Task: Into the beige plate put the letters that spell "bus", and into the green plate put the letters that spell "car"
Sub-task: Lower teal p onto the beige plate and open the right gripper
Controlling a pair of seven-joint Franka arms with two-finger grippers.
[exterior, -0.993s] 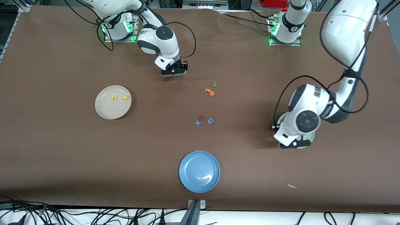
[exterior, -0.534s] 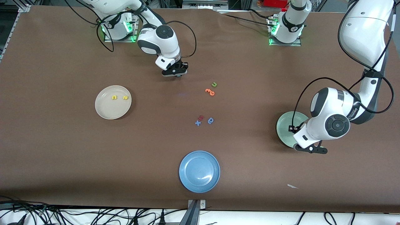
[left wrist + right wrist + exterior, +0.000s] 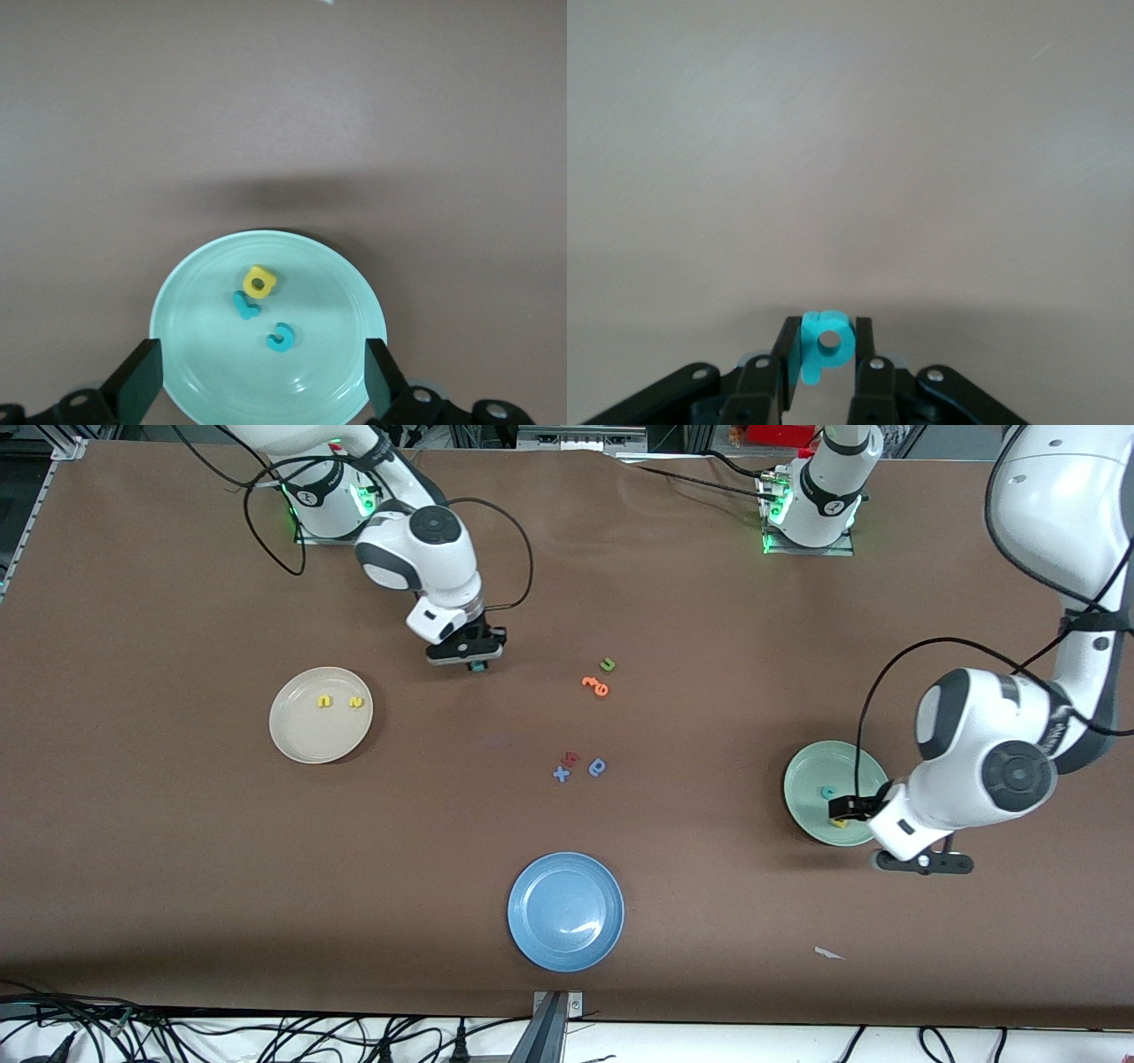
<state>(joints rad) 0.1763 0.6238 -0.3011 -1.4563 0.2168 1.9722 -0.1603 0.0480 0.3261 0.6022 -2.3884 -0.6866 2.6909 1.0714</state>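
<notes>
The robot's right gripper needs to let go of the teal b near the middle of the beige plate (image 3: 314, 717), close to the yellow u.
My right gripper (image 3: 467, 657) hangs over bare table and is shut on the teal b (image 3: 477, 666), which is pinched between the fingers in the right wrist view (image 3: 827, 341). The beige plate (image 3: 310, 740) holds the yellow u (image 3: 324, 701) and yellow s (image 3: 355, 701). On the green plate (image 3: 811, 775) lie the teal c (image 3: 282, 337), teal r (image 3: 245, 305) and yellow a (image 3: 260, 282). My left gripper (image 3: 921, 862) is open and empty, over the table just beside the green plate's rim (image 3: 177, 292).
Loose letters lie mid-table: a green u (image 3: 607, 664), an orange e (image 3: 600, 685), a red letter (image 3: 571, 758), a blue x (image 3: 561, 773) and a darker blue round-bowled letter (image 3: 598, 767). A blue plate (image 3: 565, 911) sits near the front edge. A paper scrap (image 3: 828, 953) lies nearby.
The left gripper opened and drew off the green plate, uncovering the letters there. The right gripper shut on the teal b and carried it toward the beige plate.
</notes>
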